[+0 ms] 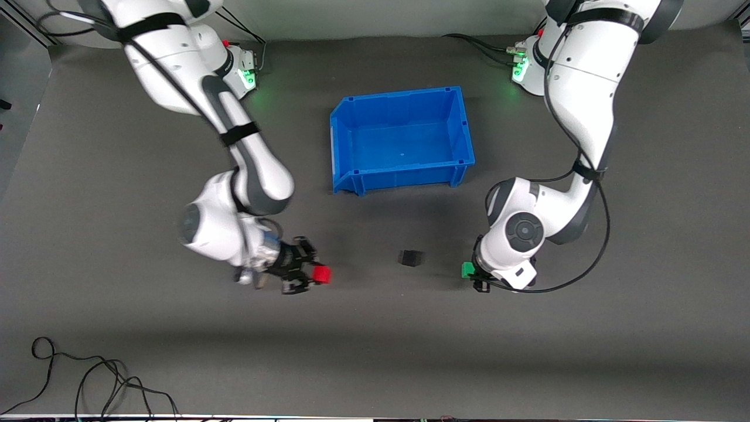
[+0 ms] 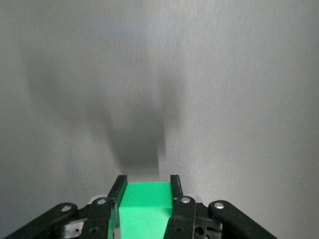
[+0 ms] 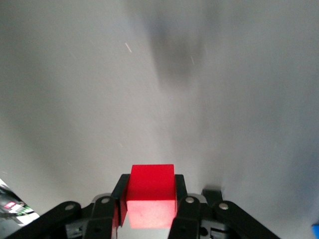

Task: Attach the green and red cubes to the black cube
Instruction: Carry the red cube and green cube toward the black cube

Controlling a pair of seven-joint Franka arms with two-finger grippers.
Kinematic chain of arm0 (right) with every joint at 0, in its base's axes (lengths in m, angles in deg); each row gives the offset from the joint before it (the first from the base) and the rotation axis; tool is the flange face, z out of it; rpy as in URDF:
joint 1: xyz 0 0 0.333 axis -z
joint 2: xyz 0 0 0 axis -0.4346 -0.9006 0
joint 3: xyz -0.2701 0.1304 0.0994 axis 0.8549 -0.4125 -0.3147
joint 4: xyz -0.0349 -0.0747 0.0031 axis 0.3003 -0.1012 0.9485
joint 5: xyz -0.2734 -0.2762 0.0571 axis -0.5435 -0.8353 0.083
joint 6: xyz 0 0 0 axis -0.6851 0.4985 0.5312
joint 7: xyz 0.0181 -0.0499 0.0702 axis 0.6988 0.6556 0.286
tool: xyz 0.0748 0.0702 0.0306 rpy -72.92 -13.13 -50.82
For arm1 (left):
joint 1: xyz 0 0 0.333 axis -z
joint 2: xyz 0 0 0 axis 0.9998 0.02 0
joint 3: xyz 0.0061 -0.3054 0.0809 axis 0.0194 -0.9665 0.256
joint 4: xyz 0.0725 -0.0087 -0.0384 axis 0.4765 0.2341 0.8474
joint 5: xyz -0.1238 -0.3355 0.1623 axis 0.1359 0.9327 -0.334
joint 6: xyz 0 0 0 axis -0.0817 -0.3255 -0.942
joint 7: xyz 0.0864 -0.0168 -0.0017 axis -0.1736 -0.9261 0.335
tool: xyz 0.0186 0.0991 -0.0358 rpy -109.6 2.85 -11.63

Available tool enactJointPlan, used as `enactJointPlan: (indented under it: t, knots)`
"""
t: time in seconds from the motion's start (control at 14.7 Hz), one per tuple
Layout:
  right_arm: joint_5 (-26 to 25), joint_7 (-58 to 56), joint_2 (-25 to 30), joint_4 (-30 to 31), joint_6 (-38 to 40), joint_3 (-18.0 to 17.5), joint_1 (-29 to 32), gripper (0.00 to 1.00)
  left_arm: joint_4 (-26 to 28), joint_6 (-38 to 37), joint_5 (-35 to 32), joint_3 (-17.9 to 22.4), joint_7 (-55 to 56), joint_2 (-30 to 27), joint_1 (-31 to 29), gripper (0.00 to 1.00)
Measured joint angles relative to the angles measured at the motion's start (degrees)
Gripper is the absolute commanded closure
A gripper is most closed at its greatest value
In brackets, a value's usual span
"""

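Next, my right gripper releases the red cube on the mat [image 1: 397,262] [image 3: 213,182], up against the side of the black cube that faces that gripper. The red cube is still well above the mat.
The black cube [image 1: 411,258] lies on the grey mat, nearer to the front camera than the blue bin. My right gripper [image 1: 316,275] is shut on the red cube [image 1: 321,274], well above the mat beside the black cube, toward the right arm's end. The red cube [image 3: 151,196] sits between the fingers [image 3: 118,196] in the right wrist view. My left gripper [image 1: 473,275] is shut on the green cube [image 1: 467,269], low over the mat beside the black cube, toward the left arm's end. The green cube [image 2: 145,209] fills the gap between its fingers [image 2: 175,186].
An open blue bin [image 1: 345,126] stands at the table's middle, farther from the front camera than the black cube. Black cables [image 1: 88,381] lie near the front edge at the right arm's end.
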Motion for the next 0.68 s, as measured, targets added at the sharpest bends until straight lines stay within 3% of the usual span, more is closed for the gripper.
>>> enactJointPlan:
  t: [0.34,0.68]
  knots:
    - [0.0,8.2,-4.5,-1.8,-8.0,0.0,-8.1,0.69,-0.1,4.9,0.0,0.0,2.3,2.1,4.2,1.0]
    - [0.0,10.6,-7.4,-2.0,-12.4,0.0,-11.5,0.69,-0.2,6.9,0.0,0.1,4.6,3.5,6.9,1.0]
